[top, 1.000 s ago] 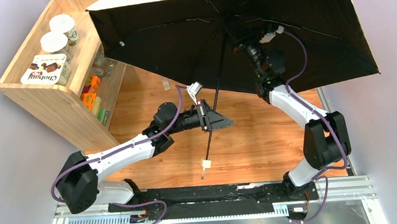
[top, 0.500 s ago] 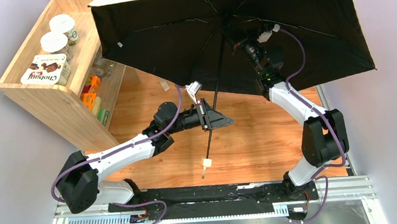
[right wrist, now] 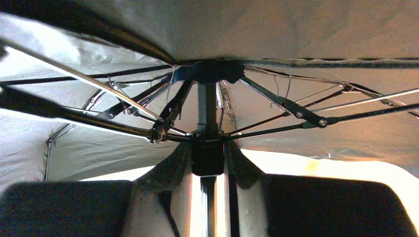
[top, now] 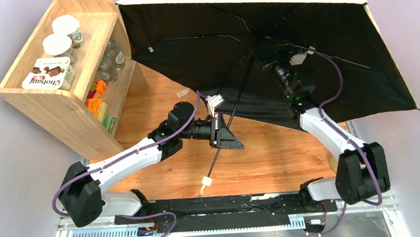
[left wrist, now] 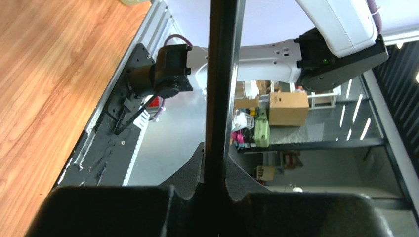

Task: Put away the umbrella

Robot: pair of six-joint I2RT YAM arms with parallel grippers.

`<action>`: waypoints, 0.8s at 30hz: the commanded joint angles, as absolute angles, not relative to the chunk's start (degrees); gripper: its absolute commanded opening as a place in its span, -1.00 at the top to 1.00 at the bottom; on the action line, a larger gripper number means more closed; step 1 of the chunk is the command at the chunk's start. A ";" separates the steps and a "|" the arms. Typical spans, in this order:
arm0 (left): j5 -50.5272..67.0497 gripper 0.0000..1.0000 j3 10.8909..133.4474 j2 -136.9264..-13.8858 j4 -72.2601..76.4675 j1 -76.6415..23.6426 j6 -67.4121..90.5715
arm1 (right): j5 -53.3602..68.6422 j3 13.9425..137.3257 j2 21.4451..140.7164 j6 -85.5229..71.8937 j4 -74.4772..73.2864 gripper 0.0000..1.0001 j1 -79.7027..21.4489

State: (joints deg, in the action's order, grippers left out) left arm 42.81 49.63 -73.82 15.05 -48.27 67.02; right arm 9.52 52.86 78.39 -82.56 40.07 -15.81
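Note:
The robot's left gripper holds the umbrella's stem midway, in the runner's path down, so it should open and take the stem just above the cream handle [top: 210, 170].
The umbrella [top: 202, 45] is open over the back of the table, its black underside facing me and a pale rim along the top. Its thin black shaft [top: 235, 105] slants down to the cream handle [top: 206, 181] near the front edge. My left gripper [top: 221, 135] is shut on the shaft [left wrist: 220, 74], its pads [left wrist: 192, 170] pressed against both sides. My right gripper [top: 265, 57] is up under the canopy by the hub. Its fingers [right wrist: 170, 168] are closed on the black runner [right wrist: 207, 158] below the ribs.
A wooden shelf unit [top: 59, 96] stands at the left, with two lidded cups [top: 57, 44] and a snack box [top: 48, 73] on top and jars and packets inside. The canopy's left corner hangs close to the shelf's top. The wooden table [top: 278, 153] ends at a black rail in front.
The whole umbrella has swung: the canopy moved right and away from the shelf, and the handle dropped toward the front edge. Both arms shifted lower and toward the front with it.

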 commanded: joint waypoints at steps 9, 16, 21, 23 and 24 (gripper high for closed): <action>36.83 1.00 55.11 -74.18 19.25 -42.98 64.86 | 28.04 56.16 72.77 -69.34 45.65 1.00 -19.16; 35.25 0.02 50.46 -69.45 13.01 -43.07 62.32 | 22.07 59.94 74.97 -67.76 47.02 1.00 -18.37; 33.84 -0.11 44.66 -65.57 10.55 -43.42 61.17 | 21.36 63.01 76.55 -66.80 48.17 1.00 -17.75; 33.14 -0.19 43.51 -64.78 11.07 -44.56 61.00 | 19.34 63.89 76.99 -66.80 47.29 1.00 -17.49; 33.05 -0.21 43.24 -64.78 11.94 -45.78 60.82 | 19.25 64.59 77.60 -66.88 47.37 1.00 -17.32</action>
